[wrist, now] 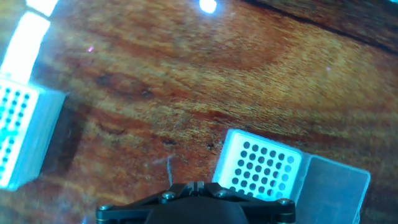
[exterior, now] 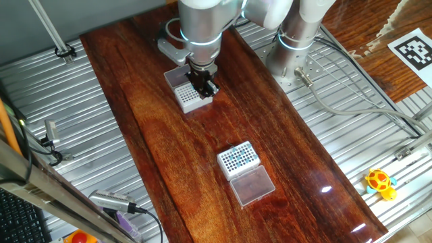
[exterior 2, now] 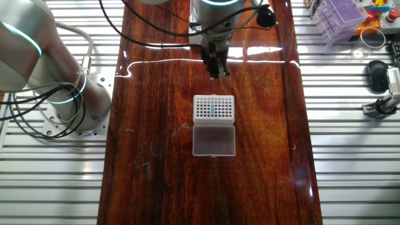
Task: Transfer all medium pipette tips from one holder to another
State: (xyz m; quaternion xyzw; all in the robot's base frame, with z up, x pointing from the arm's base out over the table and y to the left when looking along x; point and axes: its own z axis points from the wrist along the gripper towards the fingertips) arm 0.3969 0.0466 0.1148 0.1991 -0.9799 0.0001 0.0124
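Observation:
My gripper is closed and has no pipette tip. It will open next over the white rack with more teal tips (exterior: pixel 239 156), to pick one up.
Two white racks stand on the wooden table. One rack (exterior 2: pixel 214 107) holds a few teal medium pipette tips (exterior 2: pixel 212 111) near its middle, and its clear lid (exterior 2: pixel 214 140) lies open beside it. The hand view shows this rack (wrist: pixel 18 137) at the left edge, with its teal tips (wrist: pixel 7 134). The other rack (exterior: pixel 238 158) (wrist: pixel 261 169) shows dark holes and some teal tips; its lid (exterior: pixel 252 185) lies flat. My gripper (exterior: pixel 208 89) (exterior 2: pixel 217 72) (wrist: pixel 196 186) hangs above the table between the racks. Its fingers are pressed together, and I see no tip between them.
The robot base (exterior: pixel 297 57) (exterior 2: pixel 62 100) is bolted to the ribbed metal top beside the wooden board. A yellow toy (exterior: pixel 380 182) and a printed marker (exterior: pixel 413 48) lie off the board. A purple tip box (exterior 2: pixel 340 15) and a mouse (exterior 2: pixel 377 72) sit at one side.

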